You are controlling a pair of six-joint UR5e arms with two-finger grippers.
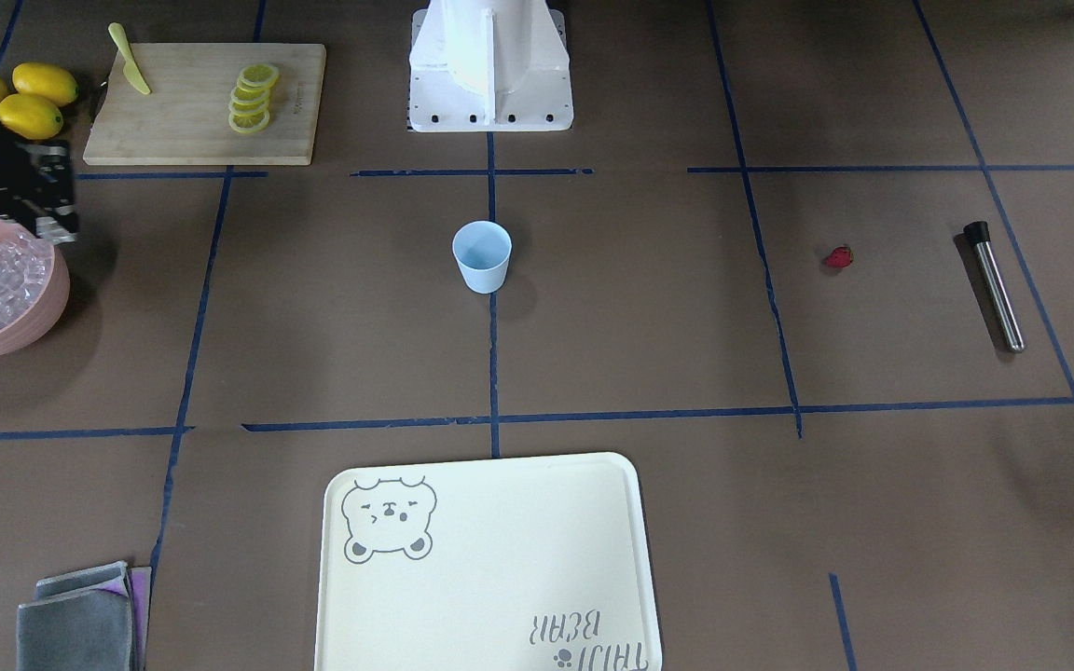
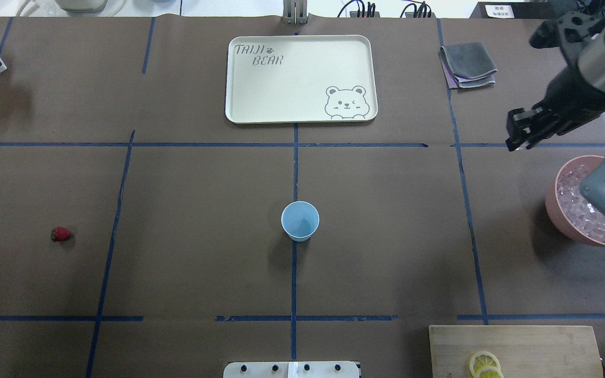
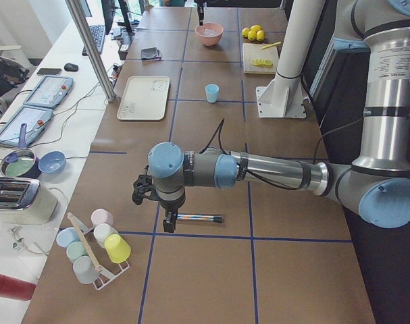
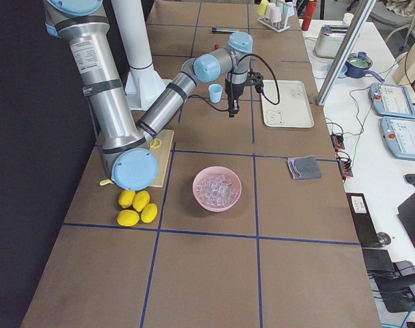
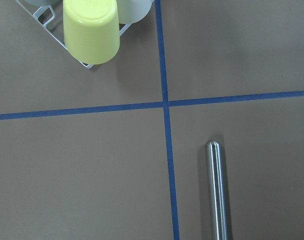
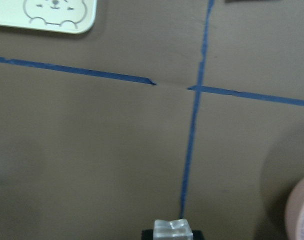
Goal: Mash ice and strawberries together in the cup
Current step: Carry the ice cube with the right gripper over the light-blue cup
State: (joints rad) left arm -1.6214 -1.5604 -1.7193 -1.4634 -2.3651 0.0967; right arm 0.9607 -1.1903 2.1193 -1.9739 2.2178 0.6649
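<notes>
My right gripper is holding the ice cube. It will let it go inside the empty pale blue cup (image 1: 484,241) in the middle of the table.
The pale blue cup (image 2: 300,220) stands upright and empty at the table's middle. The red strawberry (image 2: 61,234) lies on the table far to the left. The ice (image 2: 578,202) fills a pink bowl (image 2: 552,207) at the right. My right gripper (image 2: 516,143) hangs above the table just beyond the bowl. It is shut on one ice cube (image 6: 173,231), seen in the right wrist view. My left gripper (image 3: 168,223) hovers over a steel muddler (image 5: 217,195) at the far left. I cannot tell whether it is open or shut.
A cream bear tray (image 2: 281,89) lies beyond the cup. Folded grey cloths (image 2: 468,63) lie at the far right. A cutting board (image 1: 173,130) holds lemon slices and a knife, with whole lemons (image 1: 29,98) beside it. A cup rack (image 5: 91,30) stands near the muddler.
</notes>
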